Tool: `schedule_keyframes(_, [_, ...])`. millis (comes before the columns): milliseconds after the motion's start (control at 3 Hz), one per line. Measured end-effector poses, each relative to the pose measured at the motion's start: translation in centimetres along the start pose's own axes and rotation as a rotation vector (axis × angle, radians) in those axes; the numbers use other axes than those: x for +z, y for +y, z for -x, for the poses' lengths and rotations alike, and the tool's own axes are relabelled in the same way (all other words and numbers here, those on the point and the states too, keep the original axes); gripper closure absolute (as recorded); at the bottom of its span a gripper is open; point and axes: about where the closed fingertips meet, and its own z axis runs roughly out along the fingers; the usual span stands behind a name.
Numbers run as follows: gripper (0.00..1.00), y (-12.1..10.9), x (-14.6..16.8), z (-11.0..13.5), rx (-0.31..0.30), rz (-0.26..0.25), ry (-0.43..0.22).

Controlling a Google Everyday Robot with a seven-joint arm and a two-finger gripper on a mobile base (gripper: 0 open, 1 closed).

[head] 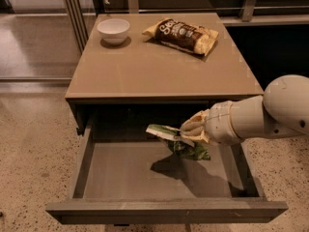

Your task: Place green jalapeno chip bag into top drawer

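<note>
The robot's gripper should set the green jalapeno chip bag, now hanging above the drawer bottom, down on the back part of the drawer bottom (162, 137), close to the table.
The top drawer (120, 175) is pulled open below the table, with a plain flat bottom. My gripper (186, 132) reaches in from the right over the drawer's right half and is shut on the green jalapeno chip bag (181, 143). The small crinkled bag hangs from the fingers above the drawer bottom and throws a shadow on it. The white arm (260, 115) comes in from the right edge.
On the tan table top (145, 66) stand a white bowl (113, 30) at the back left and a dark brown and yellow chip bag (182, 34) at the back right. A speckled floor lies left and right of the drawer. A glass partition stands at the far left.
</note>
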Motion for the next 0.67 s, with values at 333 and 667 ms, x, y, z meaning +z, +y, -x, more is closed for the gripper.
schedule_keyframes(333, [1.0, -2.3, 3.2, -0.7, -0.056, -0.017, -0.044])
schedule_keyframes(667, [1.0, -3.8, 5.8, -1.3, -0.08, -0.01, -0.079])
